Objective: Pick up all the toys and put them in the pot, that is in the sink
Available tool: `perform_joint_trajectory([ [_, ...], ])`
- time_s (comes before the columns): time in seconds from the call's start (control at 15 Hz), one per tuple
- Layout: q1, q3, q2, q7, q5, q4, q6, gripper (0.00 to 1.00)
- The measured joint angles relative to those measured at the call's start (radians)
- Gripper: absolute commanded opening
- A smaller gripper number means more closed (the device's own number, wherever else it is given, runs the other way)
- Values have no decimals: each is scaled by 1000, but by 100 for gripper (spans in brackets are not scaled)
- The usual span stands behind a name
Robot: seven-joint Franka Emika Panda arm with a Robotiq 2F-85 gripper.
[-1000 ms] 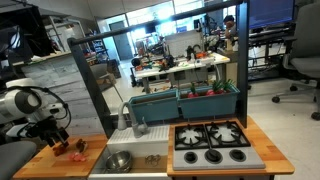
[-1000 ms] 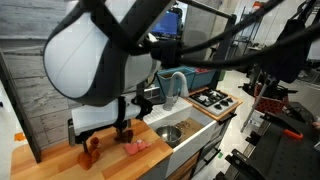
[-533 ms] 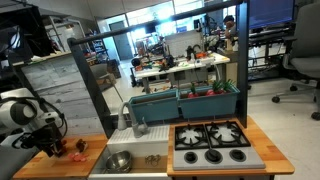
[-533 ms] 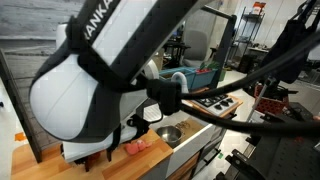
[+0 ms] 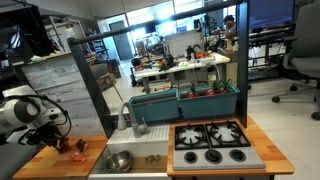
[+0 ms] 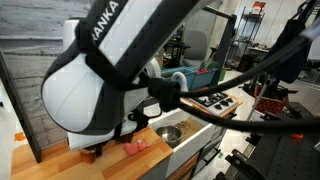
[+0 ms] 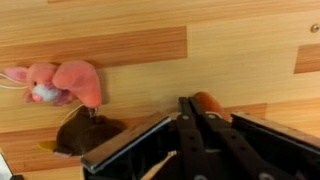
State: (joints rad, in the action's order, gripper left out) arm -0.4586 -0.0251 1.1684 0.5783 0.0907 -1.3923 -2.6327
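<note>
My gripper is going to drop the orange toy. It will let go of it above the metal pot (image 5: 121, 160), in the sink near the faucet.
In the wrist view my gripper (image 7: 190, 100) is shut, its two fingers pressed together just above the wooden counter. An orange toy (image 7: 211, 104) peeks out right behind the fingertips; I cannot tell whether any of it is pinched. A pink plush toy (image 7: 60, 82) lies to the left, with a dark brown toy (image 7: 85, 132) just below it. In both exterior views the arm is bent low over the toys (image 5: 76, 146) at the counter's end. The pink toy (image 6: 135, 147) lies beside the gripper (image 6: 96, 152). The metal pot (image 5: 118, 160) sits in the sink (image 6: 170, 133).
A toy stove (image 5: 212, 143) with black burners adjoins the sink; it also appears as a stove (image 6: 215, 100) further back. A faucet (image 5: 125, 118) and teal bins (image 5: 185, 100) stand behind the sink. A grey board panel (image 5: 60, 90) borders the counter.
The gripper has gone from wide open to shut while it came down onto the toys. The arm's big body has moved only a little; the toys lie where they were.
</note>
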Motion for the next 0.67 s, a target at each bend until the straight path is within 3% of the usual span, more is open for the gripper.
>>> perform_joint_trajectory([
  [0.33,-20,22,-30,0,1,-38,-28,1],
  [0.67,-110,140,-223,28,5,-246,-76,1],
])
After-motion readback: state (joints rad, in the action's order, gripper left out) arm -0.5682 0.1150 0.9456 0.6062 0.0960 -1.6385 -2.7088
